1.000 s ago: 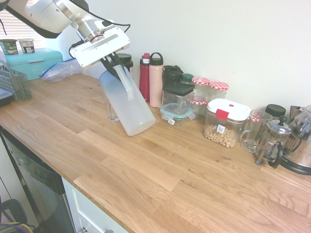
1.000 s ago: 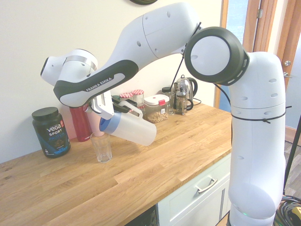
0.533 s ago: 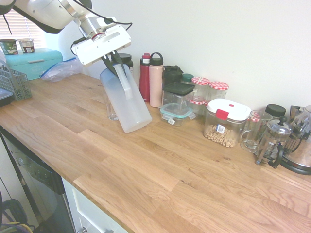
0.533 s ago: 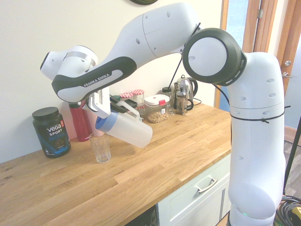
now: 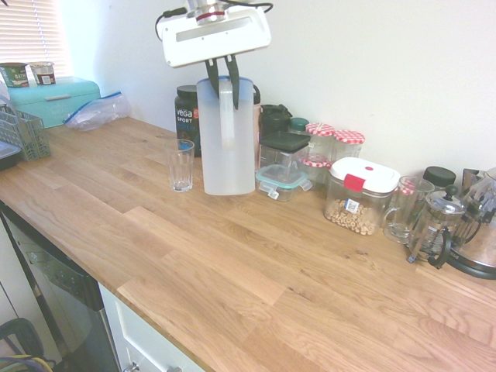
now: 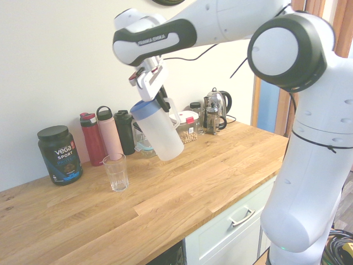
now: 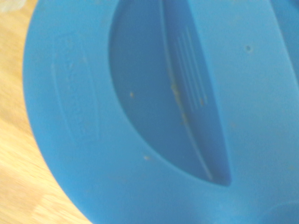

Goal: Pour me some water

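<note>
My gripper needs to set the jug down and let go of it on the wooden counter (image 6: 191, 163) in front of the red-labelled container.
A tall frosted white jug (image 5: 226, 143) with a blue lid (image 6: 144, 109) hangs nearly upright, low over the wooden counter (image 5: 256, 271). My gripper (image 5: 221, 80) comes down from above and is shut on its side handle (image 5: 227, 116). From the other side the jug (image 6: 160, 132) leans slightly, its base toward the kettle end. The water does not show clearly through the frosted wall. A small clear glass (image 5: 182, 164) stands on the counter just beside the jug, apart from it; whether that glass (image 6: 117, 172) holds any liquid I cannot tell. The blue lid (image 7: 140, 116) fills the wrist view.
Along the back wall stand a black Vega tub (image 6: 59, 154), red (image 6: 92, 139), pink (image 6: 109, 135) and black (image 6: 126, 132) bottles, lidded containers and jars (image 5: 279, 167), a cereal box (image 5: 360, 198), a glass mug, a French press (image 5: 435, 225) and a kettle (image 6: 215, 110). A teal bread box (image 5: 54, 99) and a dish rack (image 5: 22, 132) are at the far left.
The jug has swung from steeply tilted with its spout over the glass to nearly upright. The arm has risen and carried it sideways off the glass.
</note>
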You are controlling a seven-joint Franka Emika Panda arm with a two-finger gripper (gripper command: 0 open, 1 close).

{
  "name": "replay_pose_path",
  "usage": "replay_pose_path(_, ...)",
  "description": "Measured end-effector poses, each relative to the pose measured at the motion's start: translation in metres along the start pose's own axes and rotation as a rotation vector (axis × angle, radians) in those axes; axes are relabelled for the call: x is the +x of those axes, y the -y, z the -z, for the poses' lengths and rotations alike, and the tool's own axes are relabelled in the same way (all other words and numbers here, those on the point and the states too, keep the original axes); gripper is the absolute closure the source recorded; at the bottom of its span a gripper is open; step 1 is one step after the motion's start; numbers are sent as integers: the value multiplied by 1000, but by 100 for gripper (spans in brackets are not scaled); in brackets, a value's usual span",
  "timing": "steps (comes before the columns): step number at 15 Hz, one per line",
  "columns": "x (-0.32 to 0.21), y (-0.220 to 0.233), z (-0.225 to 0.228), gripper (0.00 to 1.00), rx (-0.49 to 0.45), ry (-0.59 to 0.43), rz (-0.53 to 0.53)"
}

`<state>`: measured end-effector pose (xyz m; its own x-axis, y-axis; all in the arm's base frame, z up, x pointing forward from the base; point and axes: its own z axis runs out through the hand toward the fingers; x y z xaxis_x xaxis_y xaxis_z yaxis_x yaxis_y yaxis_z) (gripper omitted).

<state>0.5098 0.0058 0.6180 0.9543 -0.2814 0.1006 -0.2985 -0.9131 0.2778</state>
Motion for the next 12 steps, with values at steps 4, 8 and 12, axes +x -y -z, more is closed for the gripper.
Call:
replay_pose_path(4, -9, -43, -31, 100, 114, -1, -205)
replay_pose_path(8, -21, -77, -79, 100, 162, -67, -405)
replay_pose_path(12, -27, -97, -107, 100, 202, -141, -574)
